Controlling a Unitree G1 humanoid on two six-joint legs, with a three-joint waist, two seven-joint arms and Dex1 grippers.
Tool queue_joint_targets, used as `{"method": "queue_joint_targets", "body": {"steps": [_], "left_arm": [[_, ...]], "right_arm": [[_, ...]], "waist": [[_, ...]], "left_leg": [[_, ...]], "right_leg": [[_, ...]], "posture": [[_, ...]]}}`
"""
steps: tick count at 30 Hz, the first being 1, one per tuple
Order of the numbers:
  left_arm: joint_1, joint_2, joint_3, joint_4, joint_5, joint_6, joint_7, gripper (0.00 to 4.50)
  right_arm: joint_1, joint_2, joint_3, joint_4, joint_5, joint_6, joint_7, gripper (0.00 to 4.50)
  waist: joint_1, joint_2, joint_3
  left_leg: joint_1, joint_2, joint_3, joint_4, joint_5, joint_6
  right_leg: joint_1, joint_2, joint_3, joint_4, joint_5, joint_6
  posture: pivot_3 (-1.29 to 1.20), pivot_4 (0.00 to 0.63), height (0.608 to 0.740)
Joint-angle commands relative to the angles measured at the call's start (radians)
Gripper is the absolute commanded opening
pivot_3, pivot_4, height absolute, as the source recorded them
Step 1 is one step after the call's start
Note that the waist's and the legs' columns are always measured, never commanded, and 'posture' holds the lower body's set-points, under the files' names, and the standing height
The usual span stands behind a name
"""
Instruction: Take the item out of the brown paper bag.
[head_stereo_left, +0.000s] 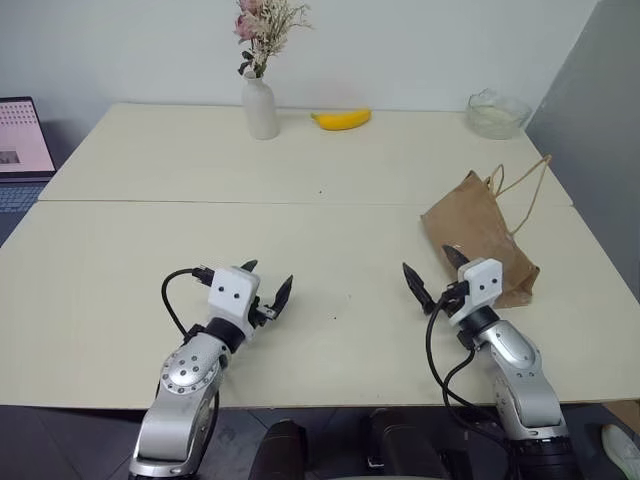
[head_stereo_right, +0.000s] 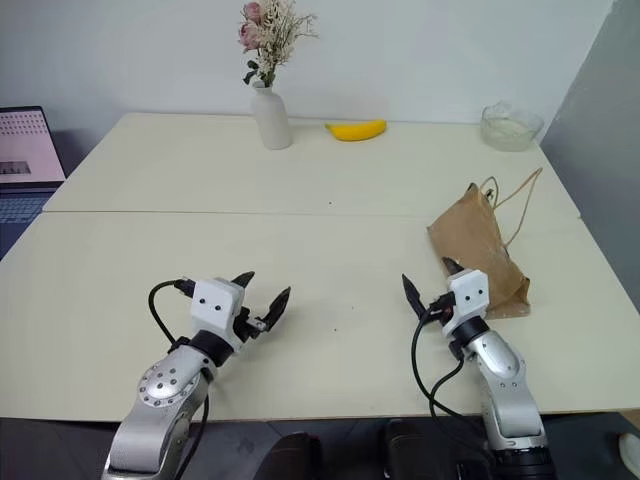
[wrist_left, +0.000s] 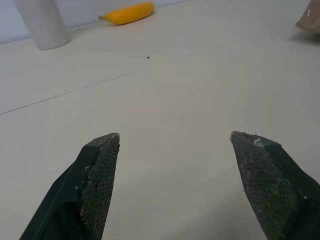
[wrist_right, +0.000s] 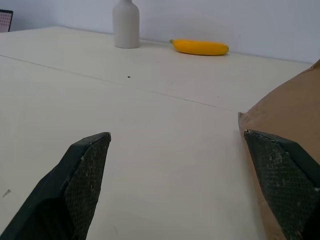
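Observation:
Next, my right gripper will go to the loop handle's pointed far end (head_stereo_left: 546, 163) on the brown paper bag, toward the glass bowl, and close there.
The brown paper bag (head_stereo_left: 480, 235) stands crinkled and upright at the right of the cream table, its thin loop handles (head_stereo_left: 525, 185) sticking up. The item is hidden. My right gripper (head_stereo_left: 435, 270) hovers open just in front of the bag's near end, one fingertip close beside the paper (wrist_right: 292, 112). My left gripper (head_stereo_left: 268, 282) stands open over bare tabletop at the near left, with nothing between its fingers (wrist_left: 100, 170).
A white vase (head_stereo_left: 260, 105) with dried flowers and a yellow banana (head_stereo_left: 342, 119) sit at the far middle. A glass bowl (head_stereo_left: 497, 113) stands at the far right corner. A laptop (head_stereo_left: 22, 145) is off the table's left edge. A seam (head_stereo_left: 250, 203) crosses the table.

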Motion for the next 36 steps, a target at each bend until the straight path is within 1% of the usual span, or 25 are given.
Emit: {"method": "queue_joint_targets", "body": {"steps": [1,5,12,15,17,20,23,27,31,33,36], "left_arm": [[0.017,0.015,0.010,-0.062,-0.027,-0.005,-0.023,3.73],[0.037,0.030,0.002,-0.067,-0.008,-0.017,-0.024,3.73],[0.017,0.031,-0.003,-0.042,0.005,-0.025,-0.016,3.73],[0.000,0.062,-0.006,-0.061,-0.011,0.001,-0.057,3.73],[-0.024,0.082,0.004,-0.081,-0.064,0.016,-0.104,3.73],[-0.112,0.122,0.019,-0.098,-0.160,0.086,-0.178,3.73],[-0.212,0.154,0.017,-0.085,-0.220,0.127,-0.231,3.73],[-0.387,0.150,-0.004,-0.032,-0.298,0.176,-0.291,3.73],[-0.448,0.150,-0.028,0.000,-0.329,0.189,-0.335,3.73],[-0.470,0.151,-0.045,0.015,-0.327,0.182,-0.356,3.73],[-0.496,0.138,-0.051,0.037,-0.334,0.174,-0.365,3.73]], "right_arm": [[-0.017,-0.004,0.000,-0.017,0.006,-0.029,0.015,4.50],[-0.020,-0.006,0.008,-0.006,-0.001,-0.035,0.027,4.50],[-0.029,-0.013,0.018,0.004,-0.006,-0.046,0.035,4.50],[-0.021,-0.024,0.026,-0.018,-0.013,-0.065,0.047,4.50],[-0.019,-0.030,0.028,-0.050,-0.018,-0.078,0.053,4.50],[-0.012,-0.044,0.016,-0.131,-0.032,-0.080,0.038,4.50],[0.012,-0.059,-0.005,-0.225,-0.046,-0.070,0.017,4.50],[0.085,-0.096,-0.054,-0.423,-0.086,-0.051,-0.017,4.50],[0.132,-0.113,-0.108,-0.540,-0.098,-0.011,-0.049,4.50],[0.155,-0.111,-0.161,-0.585,-0.066,0.031,-0.067,4.50],[0.173,-0.122,-0.239,-0.597,-0.027,0.094,-0.078,4.50]], "waist": [[0.000,0.000,0.000],[0.000,0.000,0.000],[0.000,0.000,0.000],[0.000,0.000,0.000],[0.000,0.000,0.000],[0.000,0.000,0.000],[0.000,0.000,0.000],[0.009,0.000,0.000],[0.003,0.000,0.000],[0.001,0.000,0.000],[0.001,0.000,0.000]], "left_leg": [[0.000,0.000,0.000,0.000,0.000,0.000],[0.000,0.000,0.000,0.000,0.000,0.000],[0.000,0.000,0.000,0.000,0.000,0.000],[0.000,0.000,0.000,0.000,0.000,0.000],[0.000,0.000,0.000,0.000,0.000,0.000],[0.000,0.000,0.000,0.000,0.000,0.000],[0.000,0.000,-0.001,0.000,0.000,0.000],[-0.002,-0.001,-0.001,0.000,0.000,0.000],[0.000,-0.001,0.000,0.000,0.000,0.000],[0.000,-0.001,0.000,0.000,0.000,0.000],[0.000,-0.001,-0.001,0.000,0.000,0.000]], "right_leg": [[0.000,0.000,0.000,0.000,0.000,0.000],[0.000,0.000,0.000,0.000,0.000,0.000],[0.000,0.000,0.000,0.000,0.000,0.000],[0.000,0.000,0.000,0.000,0.000,0.000],[0.000,0.000,0.000,0.000,0.000,0.000],[0.000,0.000,0.000,0.000,0.000,0.000],[0.000,0.000,-0.001,0.000,0.000,0.000],[0.000,0.000,-0.001,-0.001,0.000,0.000],[0.000,0.000,0.001,-0.001,0.000,0.000],[0.000,0.000,0.000,0.000,0.000,0.000],[0.000,0.001,0.000,0.000,0.000,0.000]], "posture": [[0.00,0.150,0.740],[0.00,0.150,0.740],[0.00,0.150,0.740],[0.00,0.150,0.740],[0.00,0.150,0.740],[0.00,0.150,0.740],[0.00,0.150,0.740],[0.00,0.150,0.740],[0.00,0.150,0.740],[0.00,0.150,0.740],[0.00,0.150,0.740]]}}
